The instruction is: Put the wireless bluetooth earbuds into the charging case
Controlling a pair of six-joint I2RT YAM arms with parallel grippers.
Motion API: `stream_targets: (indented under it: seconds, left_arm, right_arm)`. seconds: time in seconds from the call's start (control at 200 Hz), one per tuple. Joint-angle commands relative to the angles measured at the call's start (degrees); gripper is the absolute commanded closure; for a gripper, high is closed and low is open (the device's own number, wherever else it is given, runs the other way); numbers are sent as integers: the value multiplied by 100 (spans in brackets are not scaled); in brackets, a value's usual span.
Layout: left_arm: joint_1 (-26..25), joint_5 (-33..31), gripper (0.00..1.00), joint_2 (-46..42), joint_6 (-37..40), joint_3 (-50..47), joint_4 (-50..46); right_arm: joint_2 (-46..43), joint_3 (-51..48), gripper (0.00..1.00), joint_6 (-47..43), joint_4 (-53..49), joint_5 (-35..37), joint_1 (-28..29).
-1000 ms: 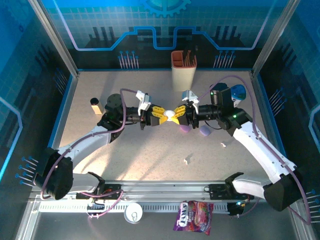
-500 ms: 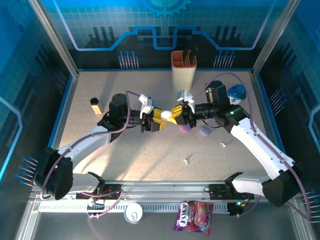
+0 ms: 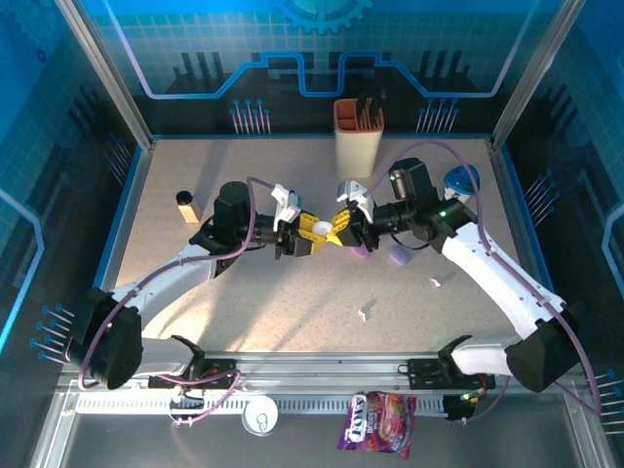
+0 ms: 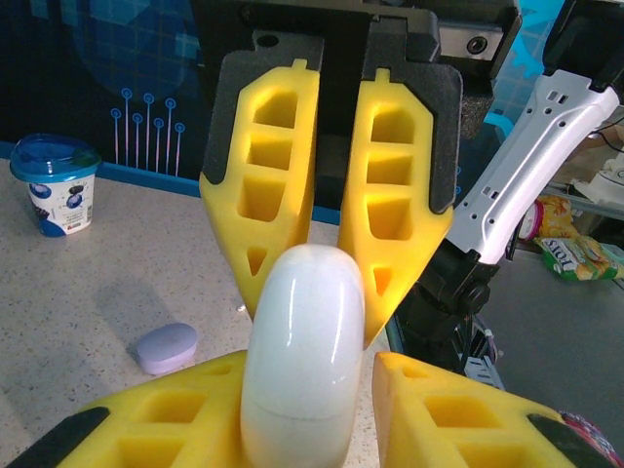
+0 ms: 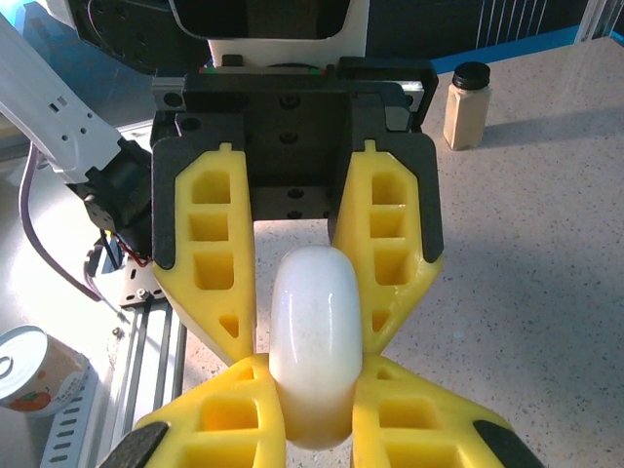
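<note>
My left gripper's fingers reach past the seam onto the shut lid, so they should take only the case's base (image 4: 294, 447), freeing the lid for my right gripper.
A white pebble-shaped charging case (image 3: 320, 225) hangs above the table's middle, held between both grippers. My left gripper (image 3: 312, 234) is shut on one end of the white case (image 4: 302, 351); a sliver of gap shows at one finger. My right gripper (image 3: 342, 225) is shut on the other end of the white case (image 5: 315, 341), with both pads touching it. The lid seam looks shut. Two tiny white earbuds (image 3: 366, 312) (image 3: 436, 283) lie on the table toward the near right. Two lilac cases (image 3: 360, 251) (image 3: 399, 255) rest just below the right gripper.
An orange-rimmed holder (image 3: 357, 136) stands at the back centre and a blue-lidded tub (image 3: 460, 179) at the back right. A small bottle (image 3: 187, 206) sits at the left. A can (image 3: 260, 416) and a snack bag (image 3: 378, 423) lie beyond the near edge.
My right gripper and the white case have shifted a little to the left. Both arms have come down a little.
</note>
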Motion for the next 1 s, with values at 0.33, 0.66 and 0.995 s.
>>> stream_targets:
  seconds: [0.33,0.66,0.995]
  left_arm:
    - [-39,12,62,-132,300,145,-242]
    - [-39,0,66,-150,307,145,-286]
    - [-39,68,92,-112,259,139,-213]
  right_arm:
    - [-84,175,98,-136,-120,110,56]
    - [-150,155,98,-227,-309,210,47]
    - [-193,50,73,154,125,344,54]
